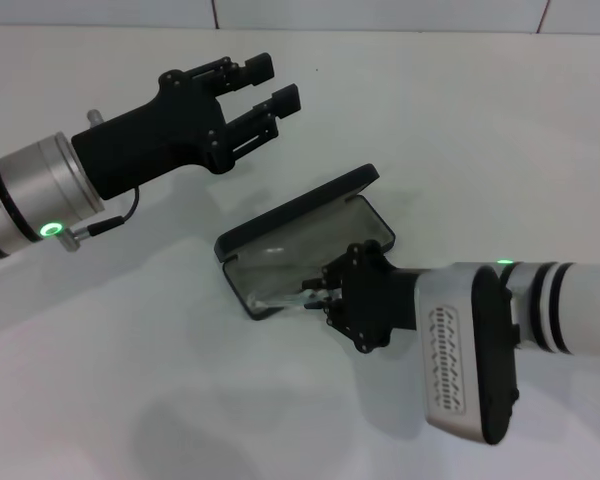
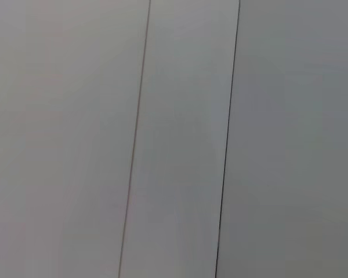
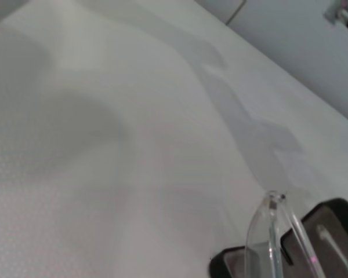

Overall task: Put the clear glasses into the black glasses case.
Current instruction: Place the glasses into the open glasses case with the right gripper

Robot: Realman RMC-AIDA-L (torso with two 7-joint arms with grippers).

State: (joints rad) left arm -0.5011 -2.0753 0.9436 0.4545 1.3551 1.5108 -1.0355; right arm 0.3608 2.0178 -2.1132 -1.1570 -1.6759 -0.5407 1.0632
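My right gripper needs to let go of the clear glasses in the middle of the grey-lined tray (image 1: 308,262), before the raised lid.
The black glasses case (image 1: 302,213) lies open mid-table, its lid raised at the back and its grey-lined tray toward me. My right gripper (image 1: 326,290) reaches over the tray's right end, shut on the clear glasses (image 1: 285,297), which are held above the tray with one end over its front rim. In the right wrist view, a clear curved part of the glasses (image 3: 271,231) rises beside the case's dark rim (image 3: 223,266). My left gripper (image 1: 272,82) hovers open and empty, above and to the left of the case.
The white table (image 1: 130,380) spreads around the case, and a tiled wall runs along the back edge. The left wrist view holds only grey wall panels (image 2: 180,139) with thin dark seams.
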